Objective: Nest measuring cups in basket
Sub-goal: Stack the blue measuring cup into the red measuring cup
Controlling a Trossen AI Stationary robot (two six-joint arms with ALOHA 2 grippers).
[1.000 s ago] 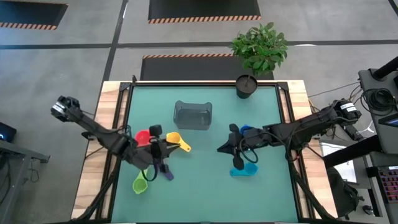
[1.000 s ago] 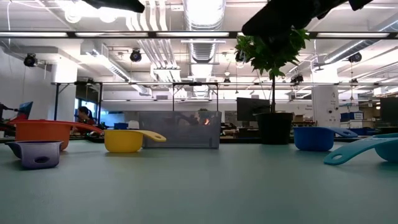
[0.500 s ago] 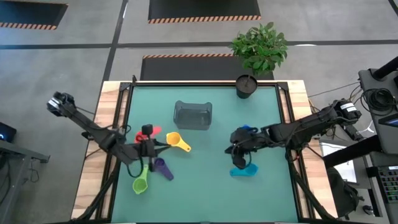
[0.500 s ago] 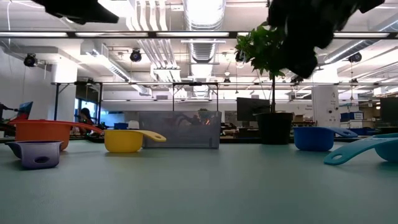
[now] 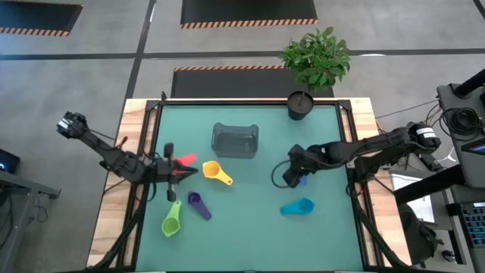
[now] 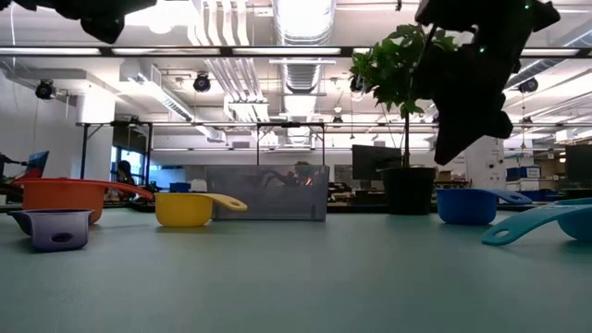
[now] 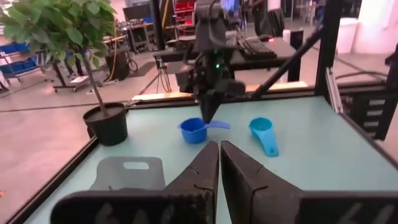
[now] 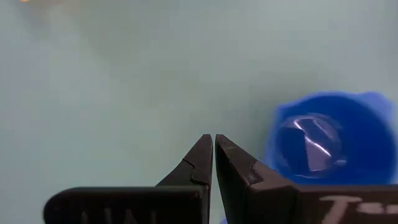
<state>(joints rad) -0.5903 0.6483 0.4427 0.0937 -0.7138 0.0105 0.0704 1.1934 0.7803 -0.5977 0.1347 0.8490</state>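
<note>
The blue cup's rim sits outside the robot's closed right fingers, so the right gripper needs to open and take the blue cup by its rim (image 7: pixel 209 126) before lifting.
My right gripper (image 5: pixel 286 179) (image 8: pixel 213 140) is shut and points down just beside the blue cup (image 8: pixel 323 143) (image 6: pixel 467 205), hanging above the table (image 6: pixel 462 139) and touching nothing. My left gripper (image 5: pixel 186 171) (image 7: pixel 219 148) is shut and held level above the red cup (image 5: pixel 185 159), facing the table's right. The yellow cup (image 5: pixel 216 172), purple cup (image 5: pixel 197 203), green cup (image 5: pixel 170 221) and cyan cup (image 5: pixel 297 206) are on the mat, the purple and cyan ones tipped onto the ends of their handles. The grey basket (image 5: pixel 235 140) (image 7: pixel 127 173) stands at mid-table toward the far edge. An orange-red cup (image 6: pixel 60 194) shows in the low view.
A black plant pot (image 5: pixel 301 105) with a leafy plant stands at the table's far right corner. The green mat (image 5: pixel 250 235) is bare along its near side and between the two groups of cups. Black rails (image 5: pixel 136 121) border the table.
My right gripper has tipped from nearly level to pointing down and has come down beside the blue cup. My left gripper has drawn back toward the table's left edge, off the purple and green cups. No cup has moved.
</note>
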